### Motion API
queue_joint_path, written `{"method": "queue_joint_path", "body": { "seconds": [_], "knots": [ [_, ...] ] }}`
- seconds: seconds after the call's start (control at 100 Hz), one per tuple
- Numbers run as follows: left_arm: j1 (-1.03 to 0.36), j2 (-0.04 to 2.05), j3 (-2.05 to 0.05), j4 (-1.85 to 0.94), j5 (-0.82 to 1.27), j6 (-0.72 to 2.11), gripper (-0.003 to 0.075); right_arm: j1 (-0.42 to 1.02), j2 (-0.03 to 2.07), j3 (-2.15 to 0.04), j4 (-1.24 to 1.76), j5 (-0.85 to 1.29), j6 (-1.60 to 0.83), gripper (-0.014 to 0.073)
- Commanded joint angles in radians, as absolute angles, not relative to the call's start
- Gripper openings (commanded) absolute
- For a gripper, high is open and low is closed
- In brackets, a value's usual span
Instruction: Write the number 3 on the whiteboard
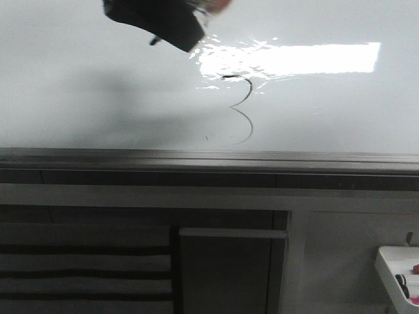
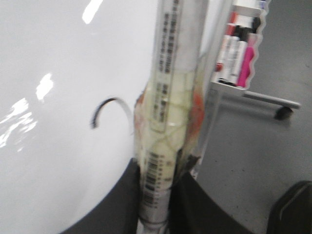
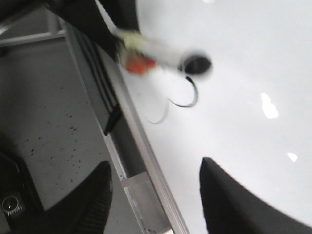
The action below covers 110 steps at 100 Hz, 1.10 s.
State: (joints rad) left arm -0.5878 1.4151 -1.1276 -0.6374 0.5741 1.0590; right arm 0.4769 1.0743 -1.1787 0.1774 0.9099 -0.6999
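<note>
My left gripper is to release the taped marker soon. The marker is now held over the board near the drawn 3. It will let go on the blank whiteboard area high (image 1: 40, 42) above the dark slatted section.
The whiteboard (image 1: 98, 85) fills the upper front view, with a bright glare and a grey bottom rail (image 1: 209, 157). The number 3 (image 1: 241, 108) is drawn in thin black just under the glare, faint at its lower end. My left gripper (image 1: 163, 23) hangs at the board's top, up and left of the digit. In the left wrist view it (image 2: 156, 195) is shut on a taped marker (image 2: 168, 112), with one curve of the 3 (image 2: 105, 109) beside it. In the right wrist view the blurred black back end of the marker is near the top end of the 3 (image 3: 183, 95). My right gripper (image 3: 156, 195) is open and empty over the rail (image 3: 141, 146).
Below the rail stand white cabinet panels (image 1: 340, 248) and a dark slatted section (image 1: 78, 268). A white tray with spare markers (image 1: 399, 275) sits at the lower right; it also shows in the left wrist view (image 2: 241, 48). A grey speckled floor (image 3: 44, 112) lies below.
</note>
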Motion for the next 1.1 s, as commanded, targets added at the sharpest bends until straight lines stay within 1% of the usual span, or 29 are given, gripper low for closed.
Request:
{"method": "queue_joint_path", "body": {
  "seconds": [0.0,0.12,0.26,0.35,0.47,0.6,0.71,0.96,1.03,1.09],
  "knots": [
    [-0.527,1.333,-1.122,-0.674,0.493,0.988,-0.0019,0.423,1.008,-1.214,0.142,0.893,-0.615,0.0357],
    [-0.423,1.227,-1.002,-0.674,0.373,0.903,-0.0019,0.354,0.954,-1.193,0.142,0.911,-0.61,0.0357],
    [-0.31,1.121,-0.854,-0.677,0.299,0.81,-0.0019,0.333,0.921,-1.139,0.142,0.873,-0.61,0.0357],
    [-0.253,1.104,-0.796,-0.679,0.287,0.788,-0.0018,0.333,0.921,-1.109,0.143,0.864,-0.609,0.0357],
    [-0.186,1.115,-0.779,-0.679,0.287,0.731,-0.0018,0.333,0.923,-1.078,0.146,0.859,-0.609,0.0357],
    [-0.155,1.133,-0.781,-0.681,0.277,0.704,-0.0018,0.333,0.923,-1.061,0.148,0.847,-0.609,0.0357],
    [-0.155,1.163,-0.787,-0.681,0.271,0.699,-0.0018,0.333,0.923,-1.061,0.15,0.848,-0.609,0.0357],
    [-0.153,1.266,-0.865,-0.679,0.27,0.674,-0.0013,0.333,0.923,-1.061,0.16,0.848,-0.609,0.0357],
    [-0.153,1.292,-0.885,-0.677,0.28,0.674,0.0017,0.333,0.923,-1.061,0.161,0.848,-0.609,0.0357],
    [-0.153,1.303,-0.901,-0.671,0.299,0.674,0.0078,0.333,0.923,-1.061,0.165,0.848,-0.609,0.0357]
  ]
}}
